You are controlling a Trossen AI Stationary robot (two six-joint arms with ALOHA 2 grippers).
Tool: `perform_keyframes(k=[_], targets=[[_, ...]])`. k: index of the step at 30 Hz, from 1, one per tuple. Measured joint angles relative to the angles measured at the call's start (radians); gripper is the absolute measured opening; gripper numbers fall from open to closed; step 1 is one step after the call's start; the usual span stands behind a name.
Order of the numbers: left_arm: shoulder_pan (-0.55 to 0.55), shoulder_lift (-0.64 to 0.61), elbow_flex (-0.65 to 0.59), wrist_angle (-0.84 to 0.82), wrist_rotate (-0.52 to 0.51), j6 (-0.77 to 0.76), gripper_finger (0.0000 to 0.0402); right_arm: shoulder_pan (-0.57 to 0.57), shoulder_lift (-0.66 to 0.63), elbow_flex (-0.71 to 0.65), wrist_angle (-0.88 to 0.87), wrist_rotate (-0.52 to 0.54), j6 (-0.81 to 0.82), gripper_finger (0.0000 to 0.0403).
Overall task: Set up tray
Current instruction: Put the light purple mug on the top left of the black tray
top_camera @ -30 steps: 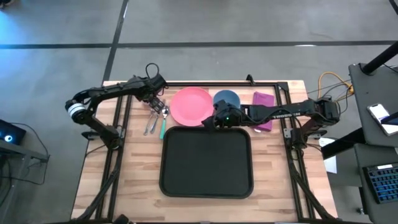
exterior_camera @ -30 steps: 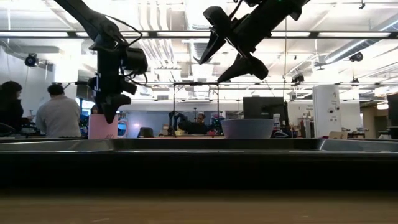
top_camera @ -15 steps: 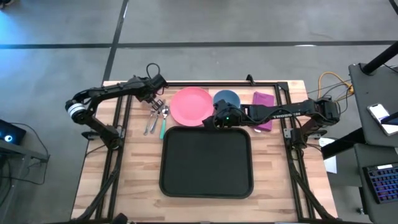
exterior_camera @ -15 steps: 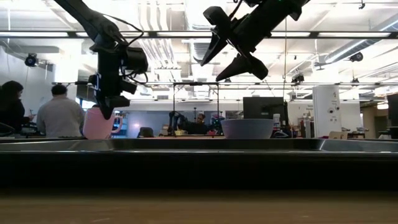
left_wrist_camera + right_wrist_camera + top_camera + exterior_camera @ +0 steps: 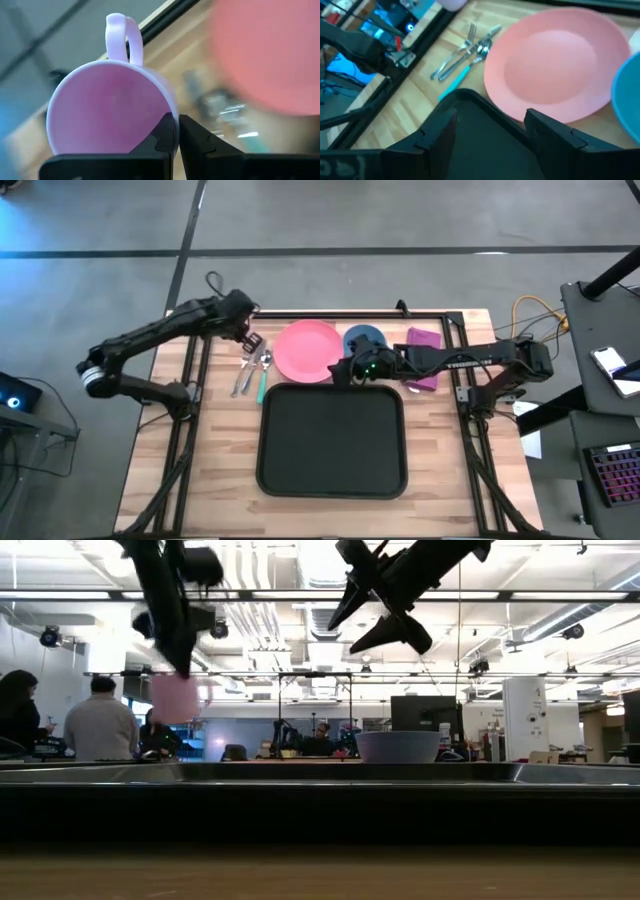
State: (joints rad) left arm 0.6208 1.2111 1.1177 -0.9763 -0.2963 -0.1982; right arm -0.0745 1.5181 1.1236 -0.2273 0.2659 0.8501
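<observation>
Next, my left gripper lets go of the pale pink mug in the black tray's corner (image 5: pixel 282 404), beside the utensil that has the teal handle.
A pale pink mug (image 5: pixel 110 115) with a loop handle (image 5: pixel 120 30) hangs in the air over the table's far left; my left gripper (image 5: pixel 250 338) is shut on it. In the low view the mug (image 5: pixel 173 698) shows below that gripper. The black tray (image 5: pixel 332 440) lies flat at the table's middle. Behind it a round pink plate (image 5: pixel 307 350) rests on the table. My right gripper (image 5: pixel 491 120) hovers open over the tray's far edge, beside the plate, with nothing between its fingers. My left gripper pinches the mug's wall at the rim (image 5: pixel 172 117), on the side away from the handle. One finger (image 5: pixel 162 137) is inside the mug and the other (image 5: pixel 200 145) outside. The fingers come from above, pointing down. The mug hangs below them, clear of the table.
A fork, a knife and a teal-handled spoon (image 5: pixel 252 370) lie left of the plate. A blue bowl (image 5: pixel 365 340) and a magenta rectangular object (image 5: pixel 424 345) sit at the far right. Black frame rails run along the table's left, right and far edges. People stand in the room beyond.
My left gripper has taken hold of the mug, which stood on the table, tipped it and raised it well clear of the tabletop. My right gripper has risen a little over the tray's far edge.
</observation>
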Motion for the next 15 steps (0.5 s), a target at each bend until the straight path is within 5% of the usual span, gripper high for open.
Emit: perform_keyframes(k=[8,15], targets=[[-0.269,-0.114,0.046,0.004,0.088,-0.202,0.0000,-0.014,-0.027,0.000,-0.006,0.000,-0.024,0.0223],[-0.473,-0.016,0.045,0.003,0.058,-0.307,0.0000,-0.013,-0.027,0.000,-0.030,-0.004,-0.024,0.0223]])
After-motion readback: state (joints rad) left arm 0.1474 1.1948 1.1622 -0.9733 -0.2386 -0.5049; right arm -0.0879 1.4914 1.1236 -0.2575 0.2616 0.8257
